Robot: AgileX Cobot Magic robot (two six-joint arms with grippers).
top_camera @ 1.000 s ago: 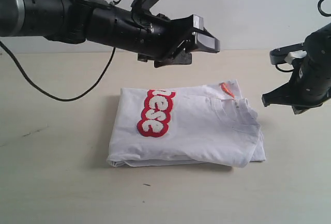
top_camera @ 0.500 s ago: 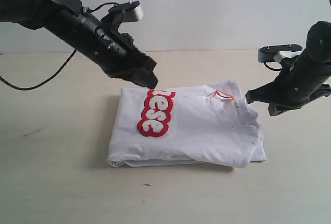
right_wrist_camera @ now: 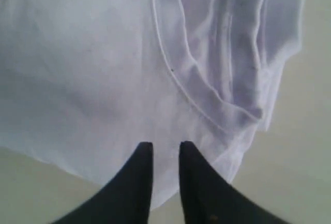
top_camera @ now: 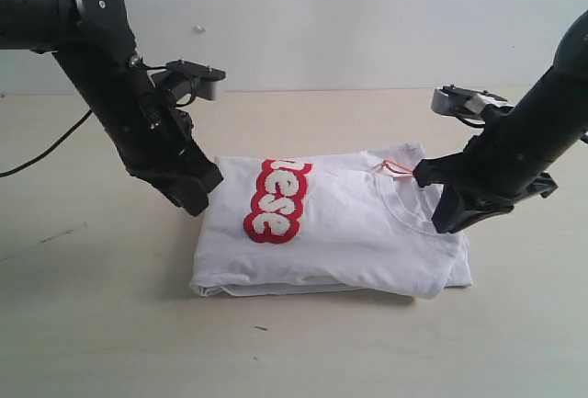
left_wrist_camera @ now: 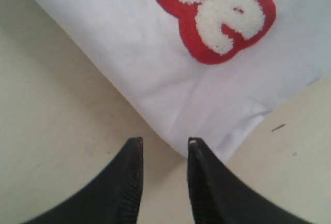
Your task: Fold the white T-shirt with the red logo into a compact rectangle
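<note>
The top layer of the T-shirt sticks out at its near corner past the layer below, so the robot's right gripper needs to take that corner (top_camera: 434,278) and lift the top layer clear before it squares the fold.
The white T-shirt (top_camera: 349,233) lies folded into a thick rectangle on the tan table (top_camera: 92,324). The red logo (top_camera: 276,200) faces up on its left half, and the ribbed collar (top_camera: 409,214) and the orange neck tag (top_camera: 397,167) are on its right half. My left gripper (top_camera: 197,198) hangs low at the shirt's left edge; the left wrist view shows it (left_wrist_camera: 164,142) mostly closed over bare table, next to the cloth (left_wrist_camera: 129,38) and the logo (left_wrist_camera: 222,17). My right gripper (top_camera: 447,219) is over the shirt's right edge. In the right wrist view it (right_wrist_camera: 166,145) stands narrowly open above the cloth (right_wrist_camera: 77,53), gripping nothing.
A black cable (top_camera: 46,150) trails from the left arm across the table's back left. A pale wall closes the far side. A small dark mark (top_camera: 261,328) lies on the table in front of the shirt.
The left arm came down from above. The left swung from over the shirt to its left edge and narrowed its jaws. The right moved in over the right edge. The shirt has not moved.
</note>
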